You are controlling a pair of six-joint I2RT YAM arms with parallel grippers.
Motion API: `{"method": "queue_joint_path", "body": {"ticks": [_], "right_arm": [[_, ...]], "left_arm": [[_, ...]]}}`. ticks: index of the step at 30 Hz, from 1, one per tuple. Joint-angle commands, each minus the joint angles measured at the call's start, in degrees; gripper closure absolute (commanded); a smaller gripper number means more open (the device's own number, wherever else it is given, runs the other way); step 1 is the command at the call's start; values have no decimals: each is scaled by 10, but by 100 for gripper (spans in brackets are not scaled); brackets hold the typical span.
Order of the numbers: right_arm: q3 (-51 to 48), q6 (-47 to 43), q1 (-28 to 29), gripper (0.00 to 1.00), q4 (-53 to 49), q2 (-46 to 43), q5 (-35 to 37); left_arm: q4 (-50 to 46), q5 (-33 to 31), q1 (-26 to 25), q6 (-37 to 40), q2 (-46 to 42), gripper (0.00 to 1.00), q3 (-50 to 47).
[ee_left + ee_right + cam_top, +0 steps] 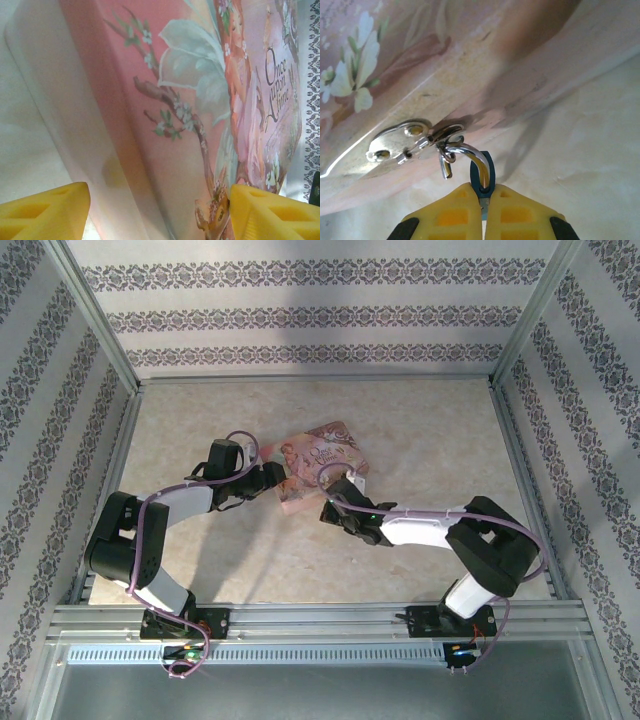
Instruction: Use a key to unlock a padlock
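Observation:
The shackle of the padlock is caught in the hasp while my right gripper slants down, so I will open it and take the padlock's body (484, 175) from the near side of the box.
The padlock (490, 172) is a tiny lock with a blue part and a silvery shackle (465, 150). The shackle hooks through the metal ring of the hasp (395, 142) on the pink box's (420, 60) edge, and one shackle end hangs free. My right gripper (484, 200) is shut on the padlock's body, right at the box's near side (335, 508). My left gripper (160, 210) is open, its yellow fingers (45, 212) straddling the left edge of the pink box (175, 125). The key is out of view.
The pink illustrated box (320, 465) lies mid-table between both arms. Metal frame rails (320, 618) run along the near edge, and patterned walls (60, 390) close in the sides and back.

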Motion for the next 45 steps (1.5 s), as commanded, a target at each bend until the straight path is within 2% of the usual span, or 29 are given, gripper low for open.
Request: {"method": "queue_joint_path", "body": {"ticks": [1,5,14,23,27,30,33,37,43,45], "right_arm": [[40,37,6,96,-137,19,85],[95,63,18,98,-222,44,118],[189,109,37,99,-334,105,154],[236,121,53,99,-368,140,164],[245,126,54,95,-372,150,166],[250,122,58,91,-370,155,165],[252,114,61,78,-368,152,169],[245,109,64,68,-366,135,178],[219,100,76,57,-369,86,195],[203,90,82,49,-369,59,204]], "left_arm": [[-4,-17,-4,-1,4,28,-15],[1,-17,-4,-3,8,28,-17],[15,-13,-3,-6,15,28,-20],[23,-12,-4,-10,20,28,-21],[24,-12,-4,-10,19,28,-22],[24,-13,-4,-10,19,28,-22],[23,-13,-4,-10,18,28,-22],[19,-13,-4,-8,14,28,-22],[13,-15,-4,-6,11,28,-21],[12,-15,-4,-6,11,28,-21]]}}
